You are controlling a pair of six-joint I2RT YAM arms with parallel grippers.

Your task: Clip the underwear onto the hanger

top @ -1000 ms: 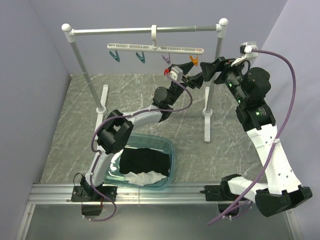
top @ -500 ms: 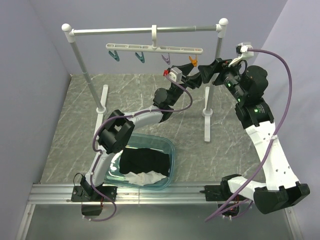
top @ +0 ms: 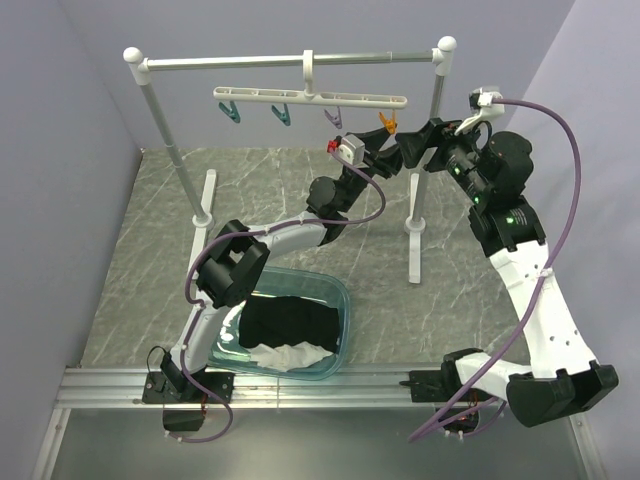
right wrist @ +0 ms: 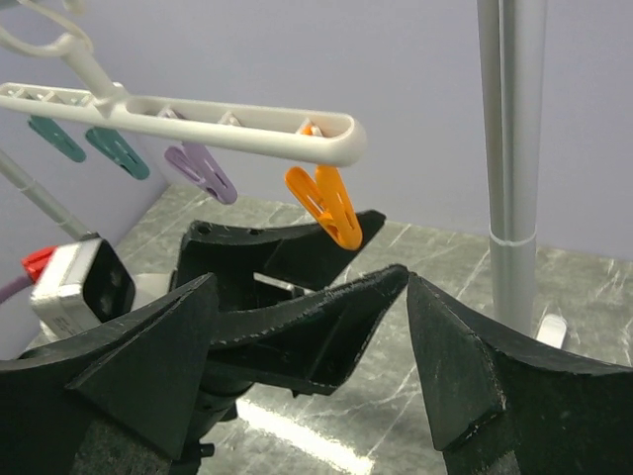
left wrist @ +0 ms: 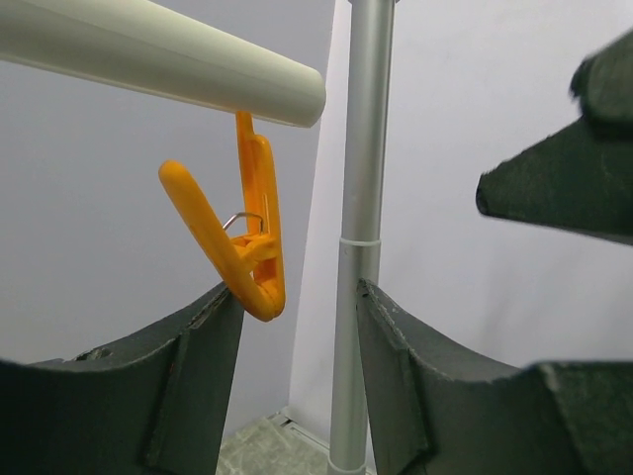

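My left gripper will hold the orange peg steady, as it hangs at a slant under the hanger's end, while my right gripper moves in and pinches its upper arms (right wrist: 318, 184).
The white hanger (top: 310, 97) hangs from the rack's top rail, with two teal pegs, a purple peg (top: 333, 118) and an orange peg (top: 387, 123) at its right end. The black underwear (top: 290, 318) lies in the basin, held by neither gripper. My left gripper (top: 388, 152) is open and empty just below the orange peg (left wrist: 247, 247), whose lower end sits by my left finger (left wrist: 188, 376). My right gripper (top: 415, 136) is open and empty, close to the right of the peg (right wrist: 324, 206) and facing the left gripper (right wrist: 297, 287).
The tall rack's right post (top: 418, 170) stands right behind both grippers and also shows in the left wrist view (left wrist: 361, 237) and the right wrist view (right wrist: 514, 148). A teal basin (top: 343, 300) near the front holds a white cloth (top: 290, 355) next to the underwear.
My right gripper has moved a little left and down, closer to the orange peg and the left gripper. The left arm has hardly moved.
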